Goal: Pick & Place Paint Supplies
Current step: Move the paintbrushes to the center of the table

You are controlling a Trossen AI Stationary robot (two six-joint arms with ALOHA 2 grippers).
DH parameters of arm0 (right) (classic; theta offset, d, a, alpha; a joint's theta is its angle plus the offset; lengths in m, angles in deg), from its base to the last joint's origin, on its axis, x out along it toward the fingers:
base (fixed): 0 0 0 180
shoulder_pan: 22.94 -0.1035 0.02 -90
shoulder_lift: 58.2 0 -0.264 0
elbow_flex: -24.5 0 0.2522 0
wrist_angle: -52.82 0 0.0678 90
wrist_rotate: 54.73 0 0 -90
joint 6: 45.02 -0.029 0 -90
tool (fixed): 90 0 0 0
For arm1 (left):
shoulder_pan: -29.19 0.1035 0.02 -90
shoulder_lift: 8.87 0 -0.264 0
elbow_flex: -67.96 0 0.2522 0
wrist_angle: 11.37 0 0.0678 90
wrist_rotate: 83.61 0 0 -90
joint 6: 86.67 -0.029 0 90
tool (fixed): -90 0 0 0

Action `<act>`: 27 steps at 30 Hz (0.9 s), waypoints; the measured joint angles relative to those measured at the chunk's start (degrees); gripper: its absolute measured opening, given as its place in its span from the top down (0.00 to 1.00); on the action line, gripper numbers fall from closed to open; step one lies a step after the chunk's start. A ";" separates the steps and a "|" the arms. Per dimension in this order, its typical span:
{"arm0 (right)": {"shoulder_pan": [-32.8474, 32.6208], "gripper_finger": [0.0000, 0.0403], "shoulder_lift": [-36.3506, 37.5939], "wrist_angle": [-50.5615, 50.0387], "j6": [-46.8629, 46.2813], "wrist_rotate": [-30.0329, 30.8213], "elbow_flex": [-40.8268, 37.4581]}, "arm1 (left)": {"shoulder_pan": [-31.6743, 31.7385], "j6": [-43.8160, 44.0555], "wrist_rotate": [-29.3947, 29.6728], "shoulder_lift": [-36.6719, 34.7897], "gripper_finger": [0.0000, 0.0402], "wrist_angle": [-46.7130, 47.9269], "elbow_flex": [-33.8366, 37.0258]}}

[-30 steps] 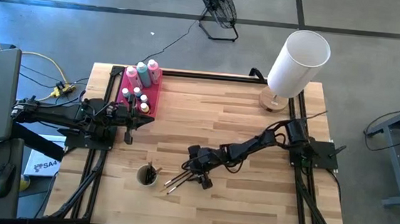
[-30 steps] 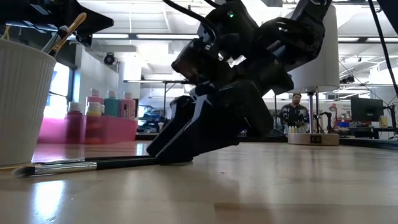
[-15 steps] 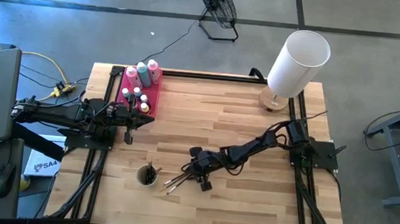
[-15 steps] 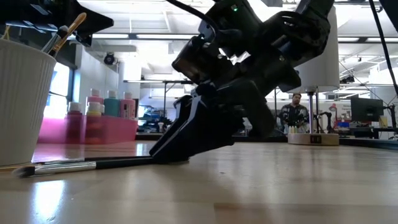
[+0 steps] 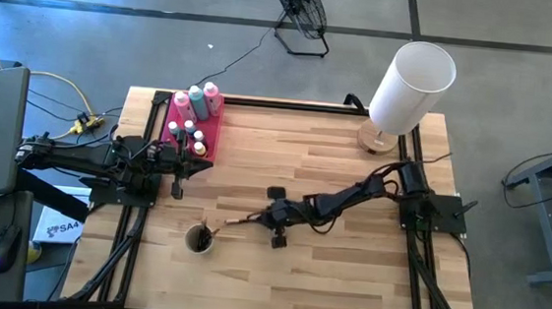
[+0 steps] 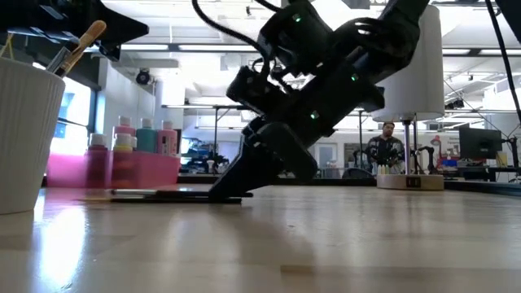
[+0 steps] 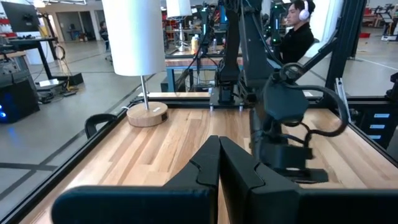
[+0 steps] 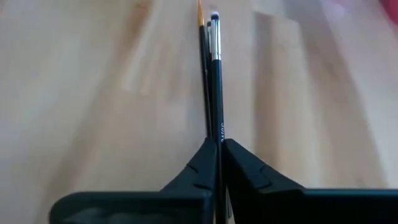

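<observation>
My right gripper holds bunched dark brushes side by side; next I lay them down, open, then take the outer brush's handle (image 8: pixel 217 96) alone.
Three thin dark-handled brushes (image 8: pixel 215 74) stick out toward the table's left from my right gripper (image 5: pixel 254 218), which is shut on them near mid-table. Their tips reach toward a white ribbed cup (image 5: pixel 198 239) that holds more brushes (image 6: pixel 77 45). Pink and teal squeeze bottles (image 5: pixel 194 99) and tiny capped pots (image 5: pixel 189 136) stand in the pink tray (image 5: pixel 210 135) at the far left. My left gripper (image 5: pixel 177 188) waits shut just in front of that tray, touching nothing. My right gripper pinches three brush handles (image 8: pixel 217 135) bunched together between its two fingers. The fingers (image 6: pixel 244 175) slant down from the right, and the brushes run on ahead of the fingertips. The brushes (image 6: pixel 163 194) lie level and low; whether they are clear of the table, I cannot tell.
A big white cylinder lamp (image 5: pixel 410 81) stands on its round base at the far right corner. Black frame rails (image 5: pixel 132 232) run along the table's left and right sides. A seated person (image 7: pixel 298 34) shows in the room beyond the table.
My right gripper has shut on the three brushes, turned at the wrist and gone toward the table's far edge. The brushes have gone with it, away from the near edge beside the cup, and now point left and level.
</observation>
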 joint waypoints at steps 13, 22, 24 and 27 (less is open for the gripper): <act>5.81 0.97 5.04 -17.14 -8.95 4.38 0.02 | 0.00 0.04 -0.05 0.02 0.98 3.40 0.00; 8.04 0.95 5.21 -19.42 -11.84 4.39 -0.04 | -0.01 0.09 -0.07 0.00 0.98 3.39 0.00; 8.37 0.96 5.21 -19.51 -11.90 3.36 -0.04 | 0.00 0.09 -0.09 0.02 0.98 3.39 0.00; 8.36 0.93 5.21 -19.53 -11.58 2.01 -0.04 | -0.02 0.09 -0.09 0.00 0.98 3.39 0.00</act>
